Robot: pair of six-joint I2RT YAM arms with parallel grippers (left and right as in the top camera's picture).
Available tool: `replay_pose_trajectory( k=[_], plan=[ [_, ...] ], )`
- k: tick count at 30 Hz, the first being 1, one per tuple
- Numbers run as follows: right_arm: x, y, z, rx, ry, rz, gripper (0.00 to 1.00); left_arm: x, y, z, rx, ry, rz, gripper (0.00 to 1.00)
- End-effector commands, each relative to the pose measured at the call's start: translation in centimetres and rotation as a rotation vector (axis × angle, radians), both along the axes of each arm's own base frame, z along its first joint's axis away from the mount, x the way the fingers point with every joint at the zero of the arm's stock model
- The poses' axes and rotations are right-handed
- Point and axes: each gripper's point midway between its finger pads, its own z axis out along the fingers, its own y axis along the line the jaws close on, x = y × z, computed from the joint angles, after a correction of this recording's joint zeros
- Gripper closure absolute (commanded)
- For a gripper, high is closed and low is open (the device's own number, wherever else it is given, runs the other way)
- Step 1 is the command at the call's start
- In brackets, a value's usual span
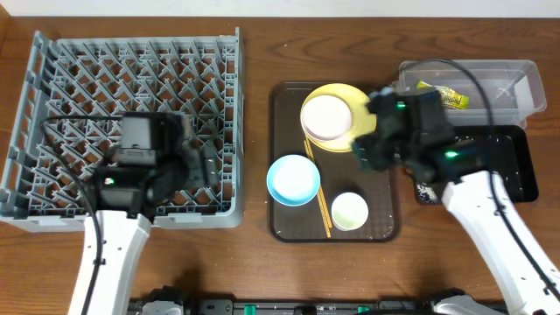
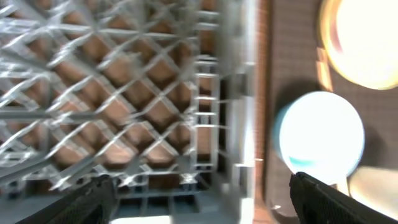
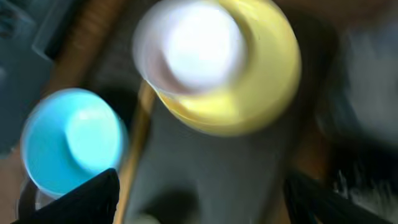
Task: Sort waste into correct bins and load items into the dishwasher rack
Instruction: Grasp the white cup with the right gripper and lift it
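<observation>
Next, I close my right gripper on the rim [image 1: 367,213] of the white cup, facing away from the chopsticks.
The grey dishwasher rack [image 1: 52,87] fills the left of the table. My left gripper [image 1: 206,166] hovers over its front right corner, open and holding nothing; the left wrist view shows its fingertips [image 2: 93,200] wide apart above the rack's lattice [image 2: 112,93]. A white bowl [image 1: 326,117] sits on the yellow plate [image 1: 350,94]. The light blue bowl [image 1: 293,179], a white cup [image 1: 350,211] and chopsticks [image 1: 318,188] lie in front of them. My right gripper [image 1: 367,149] hangs open and empty beside the plate [image 3: 249,93]. The yellow-green wrapper [image 1: 442,94] lies in the clear box [image 1: 516,79].
Plate, bowls, cup and chopsticks all rest on a dark brown serving tray [image 1: 385,223] in the middle. A shallow black tray [image 1: 516,171] lies in front of the clear box, partly under my right arm, with white specks [image 1: 427,192] at its left end.
</observation>
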Motion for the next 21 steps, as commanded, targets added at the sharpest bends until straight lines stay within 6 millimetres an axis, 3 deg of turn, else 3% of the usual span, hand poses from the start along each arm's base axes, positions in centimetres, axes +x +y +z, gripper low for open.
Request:
replay_pose_trajectory(
  k=[1, 4, 9, 15, 21],
  plan=[
    [-0.8, -1.9, -0.4, 0.036, 0.077, -0.085, 0.2, -0.2, -3.3, 0.7, -0.032, -0.023, -0.11, 0.08],
    [-2.9, -0.6, -0.6, 0.117, 0.151, 0.031, 0.37, -0.6, -4.9, 0.7, 0.003, -0.039, -0.175, 0.08],
    [-6.4, 0.3, -1.3, 0.178, 0.315, 0.042, 0.6, -1.0, -4.9, 0.4, 0.044, -0.029, -0.179, 0.08],
    [-9.8, 0.4, -3.0, 0.153, 0.457, 0.048, 0.61, -1.5, -4.7, 0.0, 0.051, -0.001, -0.18, 0.08],
    [-11.3, 1.0, -5.8, 0.127, 0.515, 0.002, 0.61, -1.5, -4.7, 0.0, 0.051, -0.002, -0.181, 0.07]
  ],
)
